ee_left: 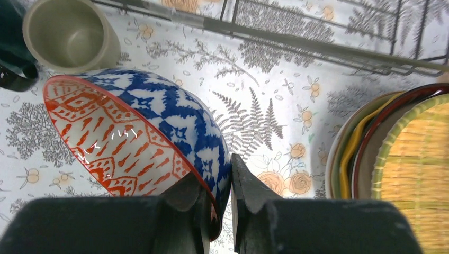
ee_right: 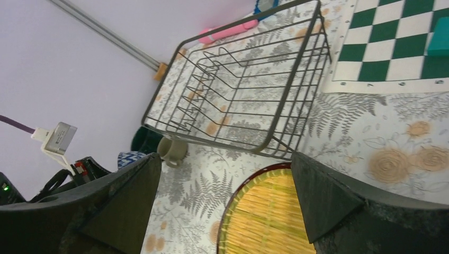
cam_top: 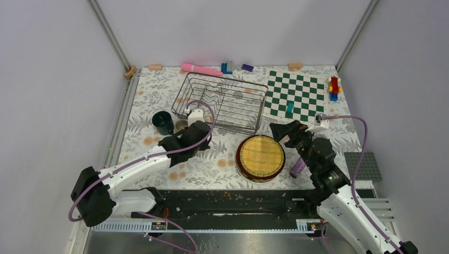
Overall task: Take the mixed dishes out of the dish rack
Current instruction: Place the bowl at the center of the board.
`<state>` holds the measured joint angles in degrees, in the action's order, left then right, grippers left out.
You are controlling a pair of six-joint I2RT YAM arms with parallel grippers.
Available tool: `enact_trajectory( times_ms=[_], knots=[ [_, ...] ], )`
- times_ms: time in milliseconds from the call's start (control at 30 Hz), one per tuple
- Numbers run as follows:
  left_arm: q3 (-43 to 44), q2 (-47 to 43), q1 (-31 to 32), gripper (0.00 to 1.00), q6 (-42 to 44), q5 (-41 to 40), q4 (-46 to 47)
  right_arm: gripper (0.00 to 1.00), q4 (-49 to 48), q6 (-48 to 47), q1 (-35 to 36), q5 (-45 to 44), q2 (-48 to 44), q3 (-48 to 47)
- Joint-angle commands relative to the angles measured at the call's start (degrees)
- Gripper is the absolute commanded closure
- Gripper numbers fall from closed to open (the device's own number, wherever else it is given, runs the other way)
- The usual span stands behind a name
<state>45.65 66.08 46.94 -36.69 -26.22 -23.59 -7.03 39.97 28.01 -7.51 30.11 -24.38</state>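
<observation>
Next, my left gripper sets the small patterned bowl free on the tablecloth (cam_top: 205, 151) (ee_left: 198, 146), in the spot between the olive cup and the plate stack.
The dish rack (cam_top: 219, 103) (ee_right: 238, 90), a dark wire basket, stands with nothing in it at the back of the table. My left gripper (ee_left: 219, 185) (cam_top: 198, 132) is shut on the rim of a small patterned bowl (ee_left: 132, 127), blue and white outside and orange inside, tilted over the tablecloth just in front of the rack. Left of it stand an olive cup (ee_left: 69, 34) (ee_right: 172, 149) and a dark green mug (cam_top: 162, 122). A stack of plates (cam_top: 260, 157) (ee_left: 392, 159) topped by the yellow woven-look one lies front centre. My right gripper (ee_right: 225, 157) (cam_top: 283, 132) hangs open above that stack's far edge, holding nothing.
A green-and-white chessboard (cam_top: 295, 96) with a teal piece (cam_top: 289, 109) lies right of the rack. A purple cylinder (cam_top: 297, 168) rests beside the right arm, a grey baseplate (cam_top: 362, 165) further right. A pink object (cam_top: 201, 69) and small blocks line the back edge.
</observation>
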Motion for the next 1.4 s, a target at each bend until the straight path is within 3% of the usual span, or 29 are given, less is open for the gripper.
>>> enact_trajectory(
  times_ms=[0,667,1100,1367],
  knots=[
    [3.62,2.89,1.99,1.00,-3.04,-4.46,-2.57,0.00,4.20,-4.24,0.03,-3.77,-0.80,-0.05],
    [5.72,17.00,6.22,0.98,-6.07,-1.59,-3.30,0.00,9.67,-5.78,0.03,-5.11,0.74,-2.02],
    [7.10,20.95,6.67,0.86,-6.07,-0.78,-3.24,0.00,10.99,-6.04,0.03,-7.63,0.60,-2.14],
    [8.13,22.57,6.89,0.72,-5.42,-0.48,-3.30,0.00,11.33,-6.06,0.03,-8.30,0.14,-2.08]
  ],
)
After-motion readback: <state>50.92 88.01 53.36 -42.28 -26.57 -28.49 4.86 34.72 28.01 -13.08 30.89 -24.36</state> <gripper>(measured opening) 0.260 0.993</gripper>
